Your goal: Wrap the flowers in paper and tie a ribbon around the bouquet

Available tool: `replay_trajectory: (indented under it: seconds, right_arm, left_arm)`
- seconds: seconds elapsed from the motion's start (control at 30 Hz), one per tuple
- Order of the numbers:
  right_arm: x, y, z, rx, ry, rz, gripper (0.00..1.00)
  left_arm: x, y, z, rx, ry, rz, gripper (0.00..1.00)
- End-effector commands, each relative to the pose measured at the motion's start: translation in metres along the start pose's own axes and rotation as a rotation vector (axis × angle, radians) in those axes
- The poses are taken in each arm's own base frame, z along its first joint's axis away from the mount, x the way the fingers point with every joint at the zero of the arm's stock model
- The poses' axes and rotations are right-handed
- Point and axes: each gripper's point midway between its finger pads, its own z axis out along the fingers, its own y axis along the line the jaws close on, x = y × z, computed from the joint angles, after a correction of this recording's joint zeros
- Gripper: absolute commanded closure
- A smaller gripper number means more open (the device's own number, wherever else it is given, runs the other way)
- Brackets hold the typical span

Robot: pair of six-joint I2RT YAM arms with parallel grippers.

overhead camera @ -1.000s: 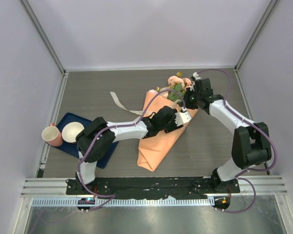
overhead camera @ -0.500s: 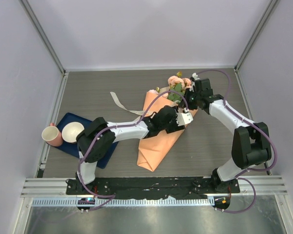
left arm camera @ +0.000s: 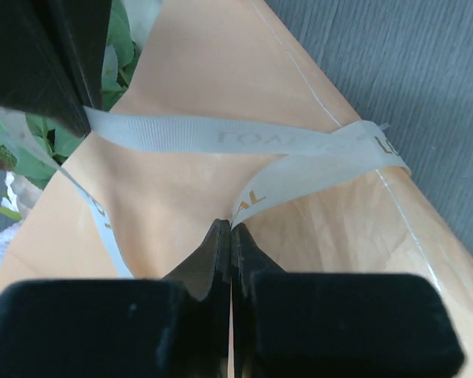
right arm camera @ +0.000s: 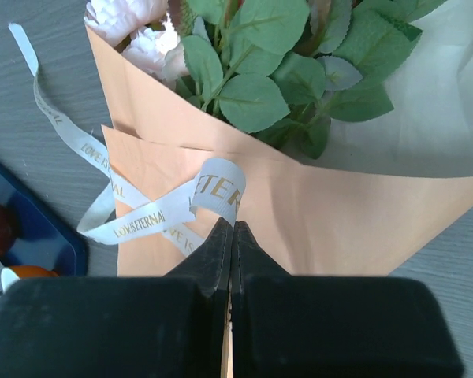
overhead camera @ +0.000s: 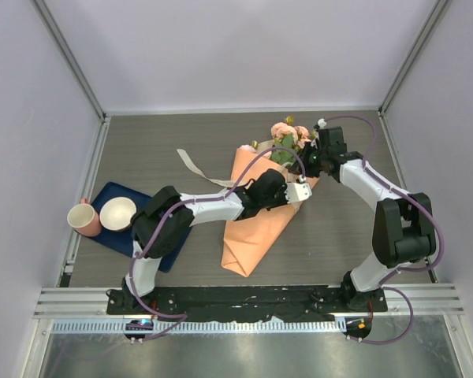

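Observation:
The ribbon is curled up near the leaves, so next I let go of it with my right gripper and grab it lower at the orange paper's side edge [left arm camera: 384,154] before pulling it straight.
The bouquet lies mid-table: pink flowers [overhead camera: 288,132] and green leaves [right arm camera: 252,94] poke out of a cone of orange paper [overhead camera: 256,228]. A cream ribbon [left arm camera: 221,138] with gold lettering crosses the cone. My left gripper [left arm camera: 232,227] is shut on one strand of it, over the cone's right side [overhead camera: 298,191]. My right gripper [right arm camera: 233,228] is shut on a curled ribbon loop [right arm camera: 217,189] just below the leaves, at the cone's upper right [overhead camera: 309,167]. A loose tail of ribbon [overhead camera: 193,165] trails left onto the table.
A dark blue tray [overhead camera: 114,236] at the left holds a pink cup [overhead camera: 83,218] and a white bowl [overhead camera: 116,213]. Enclosure walls stand on three sides.
My left gripper's jaws were apart over the cone and have closed onto the ribbon. The right gripper has kept its hold and barely shifted.

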Motion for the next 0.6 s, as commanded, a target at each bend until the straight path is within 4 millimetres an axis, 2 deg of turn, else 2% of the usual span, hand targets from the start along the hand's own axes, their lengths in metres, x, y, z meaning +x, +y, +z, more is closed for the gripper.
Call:
replay_trajectory:
  seconds: [0.0,0.1,0.13,0.3,0.4,0.5,0.57]
  right_arm:
    - [-0.020,0.013,0.006,-0.074,-0.049,0.105,0.99]
    - [-0.025,0.027,0.011,-0.143,-0.058,0.166,0.99]
    - [-0.030,0.031,0.014,-0.170,-0.072,0.172,0.99]
    - [-0.031,0.031,0.030,-0.186,-0.060,0.228,1.00]
    - [-0.026,0.040,0.029,-0.214,-0.052,0.252,0.99]
    - [-0.007,0.039,0.028,-0.225,-0.038,0.318,0.99]
    - [0.008,0.039,0.027,-0.217,-0.015,0.338,0.99]
  left_arm:
    - [-0.040,0.015,-0.031,-0.004,-0.121,-0.028,1.00]
    - [-0.042,0.013,-0.046,0.009,-0.133,-0.050,1.00]
    - [-0.042,0.005,-0.049,0.049,-0.140,-0.060,1.00]
    - [-0.042,-0.006,-0.065,0.113,-0.149,-0.074,1.00]
    - [-0.039,-0.007,-0.064,0.106,-0.146,-0.082,1.00]
    - [-0.043,-0.009,-0.061,0.128,-0.141,-0.089,1.00]
    - [-0.046,-0.003,-0.060,0.104,-0.148,-0.100,1.00]
